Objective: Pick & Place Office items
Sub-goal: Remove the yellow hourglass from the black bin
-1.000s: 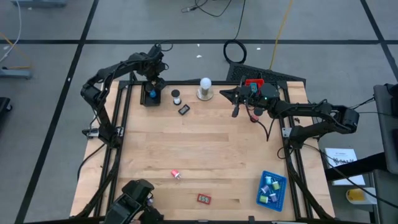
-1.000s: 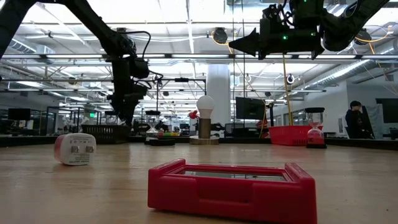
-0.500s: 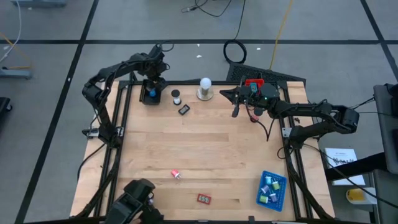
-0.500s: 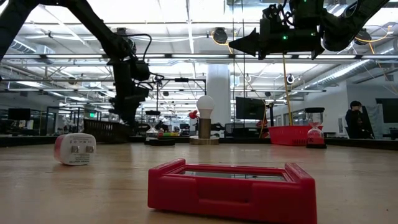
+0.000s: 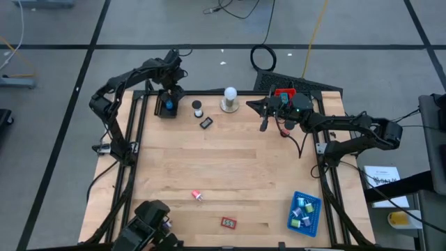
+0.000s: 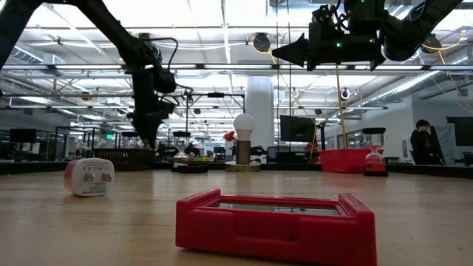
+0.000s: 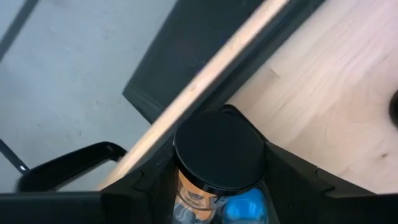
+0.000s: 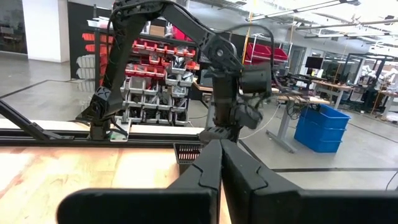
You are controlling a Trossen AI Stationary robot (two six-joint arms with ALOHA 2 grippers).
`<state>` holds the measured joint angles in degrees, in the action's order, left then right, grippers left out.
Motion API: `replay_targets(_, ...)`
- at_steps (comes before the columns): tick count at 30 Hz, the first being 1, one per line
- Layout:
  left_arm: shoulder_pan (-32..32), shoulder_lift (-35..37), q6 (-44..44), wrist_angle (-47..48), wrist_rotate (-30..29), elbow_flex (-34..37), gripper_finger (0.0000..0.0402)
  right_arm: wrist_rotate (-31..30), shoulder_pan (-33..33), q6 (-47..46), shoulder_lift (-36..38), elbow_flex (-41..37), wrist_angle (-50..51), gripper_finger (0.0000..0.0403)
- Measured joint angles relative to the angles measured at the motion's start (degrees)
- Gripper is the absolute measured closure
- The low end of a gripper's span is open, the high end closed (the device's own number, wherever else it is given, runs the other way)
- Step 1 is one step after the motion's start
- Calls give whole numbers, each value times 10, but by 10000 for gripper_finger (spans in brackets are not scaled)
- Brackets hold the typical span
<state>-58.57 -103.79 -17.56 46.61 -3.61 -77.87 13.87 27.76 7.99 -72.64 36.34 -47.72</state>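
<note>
I need to set the round piece down with my left gripper on the wood [image 5: 184,130] between the black tray and the black piece. The round piece is now held over the tray.
My left gripper [image 5: 169,94] [image 6: 148,139] hangs over the black tray [image 5: 161,111] at the table's far left corner. It is shut on a small yellow sand timer with a black cap [image 7: 217,149]. A blue piece [image 7: 245,205] [image 5: 168,106] lies in the tray below. My right gripper [image 5: 249,104] [image 6: 275,53] [image 8: 221,144] is shut and empty. It is raised high near the far right and points toward the table's left. Another black-capped sand timer [image 5: 198,108], a black piece [image 5: 206,123], a pink-white piece [image 5: 197,196] [image 6: 89,176] and a red piece [image 5: 228,222] [image 6: 277,225] rest on the table. My left gripper holds the yellow sand timer just under its black cap [image 7: 186,186], pinched between the two fingers [image 7: 155,177]. It comes from above, pointing down. The yellow sand timer stands upright in the hold, over the black tray's corner [image 7: 227,112]. Whether its foot rests in the tray is hidden.
A white ball on a grey base [image 5: 229,96] [image 6: 244,125] stands at the far edge. A red tray [image 5: 284,92] [image 6: 341,159] sits behind my right gripper. The blue tray [image 5: 318,209] at the near right holds several pieces. Bare wood fills the table's middle.
My left gripper has wavered a little over the black tray, first toward the table's right, then back toward its left. Its fingers have stayed on the yellow sand timer.
</note>
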Motion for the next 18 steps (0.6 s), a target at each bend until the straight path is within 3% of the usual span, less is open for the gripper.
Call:
replay_targets(12, -9, 80, 33, -47, 16, 0, 197, 0, -1, 0, 0, 0, 0, 403)
replay_targets(18, -15, 136, 63, -125, 96, 16, 197, 0, -1, 0, 0, 0, 5, 403)
